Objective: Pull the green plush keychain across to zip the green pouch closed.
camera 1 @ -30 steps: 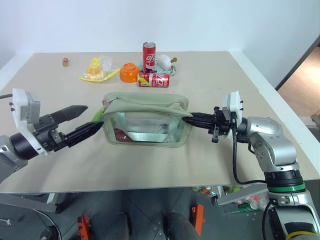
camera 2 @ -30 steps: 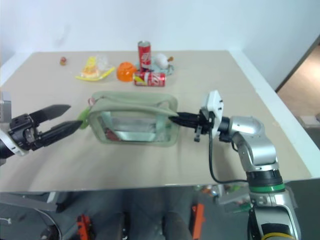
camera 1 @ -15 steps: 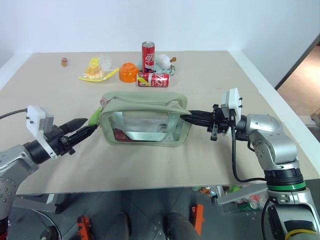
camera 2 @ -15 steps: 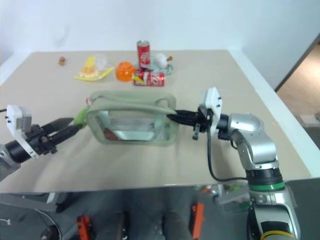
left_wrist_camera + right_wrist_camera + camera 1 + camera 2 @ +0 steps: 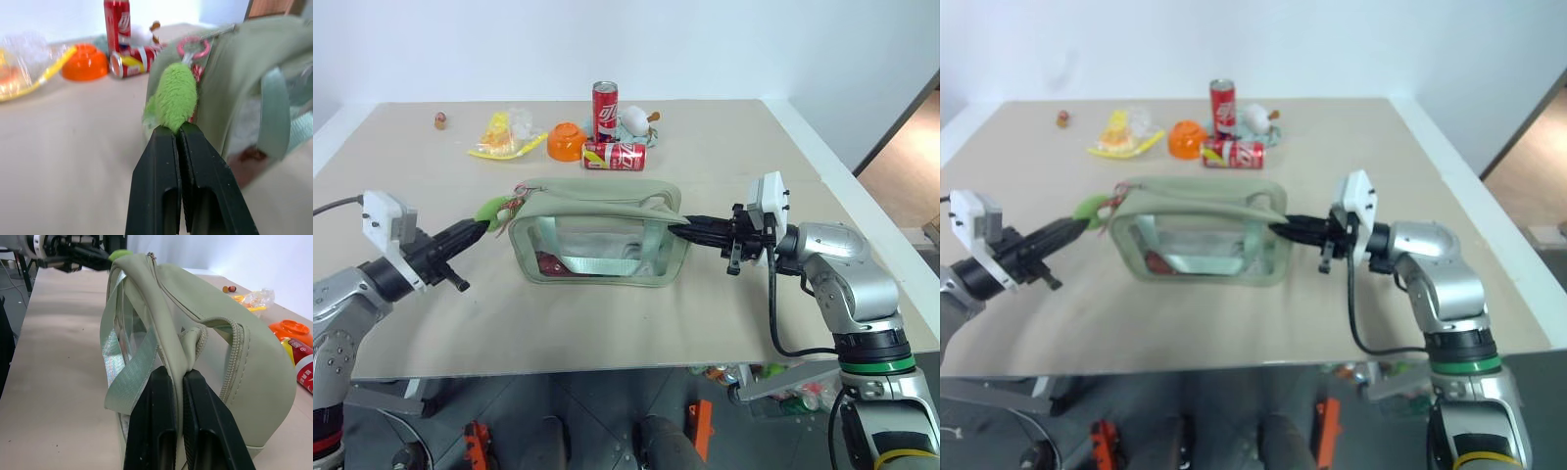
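Next, I let go of the green plush keychain with my left gripper on top of the green pouch [image 5: 607, 192], in front of the red can that is lying down.
The green pouch [image 5: 597, 240] stands mid-table, its clear window side facing me. The green plush keychain [image 5: 492, 208] hangs at the pouch's left end from a pink ring [image 5: 193, 47]. My left gripper [image 5: 481, 224] reaches in from the left, level, and is shut on the near end of the plush keychain [image 5: 173, 98]. At the pouch's right end my right gripper [image 5: 677, 231] points left and is shut on a fold of the pouch's fabric [image 5: 190, 345] beside the zipper.
Behind the pouch are an upright red can [image 5: 605, 108], a lying red can [image 5: 615, 156], an orange bowl [image 5: 567, 142], a yellow-green wrapper [image 5: 504, 137] and a white item [image 5: 636, 120]. The table's front edge [image 5: 607, 364] runs well in front of the pouch.
The left gripper's fingers, open a second ago, have closed on the keychain. The left hand has shifted slightly forward and leftward, and the keychain now sits higher beside the pouch. The right arm is unmoved.
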`<state>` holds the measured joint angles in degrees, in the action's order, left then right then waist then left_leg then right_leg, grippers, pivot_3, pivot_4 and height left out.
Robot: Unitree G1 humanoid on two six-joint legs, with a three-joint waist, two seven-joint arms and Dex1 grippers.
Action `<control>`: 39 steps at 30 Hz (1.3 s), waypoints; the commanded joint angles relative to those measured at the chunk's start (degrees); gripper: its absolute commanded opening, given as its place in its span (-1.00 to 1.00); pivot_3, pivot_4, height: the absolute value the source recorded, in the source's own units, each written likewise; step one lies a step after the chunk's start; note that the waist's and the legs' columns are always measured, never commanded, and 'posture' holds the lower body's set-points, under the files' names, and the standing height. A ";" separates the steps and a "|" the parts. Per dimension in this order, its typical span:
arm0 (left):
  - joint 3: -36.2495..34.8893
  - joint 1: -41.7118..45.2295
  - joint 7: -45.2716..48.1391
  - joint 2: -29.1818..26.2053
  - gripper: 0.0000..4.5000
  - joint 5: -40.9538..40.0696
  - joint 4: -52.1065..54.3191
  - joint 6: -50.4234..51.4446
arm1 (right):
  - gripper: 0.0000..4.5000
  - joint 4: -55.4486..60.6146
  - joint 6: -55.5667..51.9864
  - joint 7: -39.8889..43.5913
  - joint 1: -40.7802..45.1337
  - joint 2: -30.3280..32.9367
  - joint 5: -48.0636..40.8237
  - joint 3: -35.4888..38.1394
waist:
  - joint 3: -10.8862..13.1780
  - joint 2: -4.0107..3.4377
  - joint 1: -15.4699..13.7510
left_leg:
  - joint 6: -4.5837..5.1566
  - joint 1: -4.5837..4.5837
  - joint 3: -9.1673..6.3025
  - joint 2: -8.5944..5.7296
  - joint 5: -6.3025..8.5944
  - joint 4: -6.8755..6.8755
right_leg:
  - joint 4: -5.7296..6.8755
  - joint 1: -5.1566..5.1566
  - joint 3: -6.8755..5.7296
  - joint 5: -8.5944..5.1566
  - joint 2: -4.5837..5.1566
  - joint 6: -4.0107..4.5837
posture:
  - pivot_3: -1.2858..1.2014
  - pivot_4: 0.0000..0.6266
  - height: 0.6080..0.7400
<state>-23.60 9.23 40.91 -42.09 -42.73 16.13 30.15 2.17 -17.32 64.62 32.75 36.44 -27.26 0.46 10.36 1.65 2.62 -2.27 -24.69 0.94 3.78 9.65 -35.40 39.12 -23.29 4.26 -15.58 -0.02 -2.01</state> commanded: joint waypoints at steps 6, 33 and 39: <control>0.75 15.14 1.51 -5.04 -0.99 -1.54 1.02 -0.08 | -1.00 1.31 0.16 0.29 1.14 1.53 -0.72 1.83 | 0.04 0.11 -0.23 | -0.02 -0.03 -0.14 0.00 -0.02 -0.04 | 0.00 0.03 -0.12 -0.02 -0.03 -0.07 | 0.03 -0.52 1.00; 23.91 35.27 23.09 0.56 0.03 10.06 -8.50 -0.72 | -1.00 0.71 1.28 -0.14 1.45 1.54 0.37 1.35 | 0.04 0.09 0.00 | 0.02 -0.05 -0.14 -0.07 -0.01 -0.08 | 0.00 0.03 -0.03 0.01 -0.05 -0.11 | 0.03 -0.52 1.00; 16.86 32.19 22.91 -5.72 0.76 4.87 -2.47 5.39 | -1.00 -0.81 1.92 0.89 2.28 1.51 0.57 0.92 | 0.05 0.08 0.10 | 0.03 -0.07 -0.15 -0.06 -0.01 -0.03 | 0.00 0.00 -0.04 0.00 -0.06 -0.09 | 0.03 -0.52 1.00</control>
<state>-3.55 42.02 64.07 -46.44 -35.58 10.51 33.83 0.81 -16.30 65.04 33.81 37.59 -26.61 0.31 10.41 1.73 2.73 -2.24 -24.76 0.80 3.72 9.64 -35.42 39.13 -23.30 4.24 -15.58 -0.07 -2.09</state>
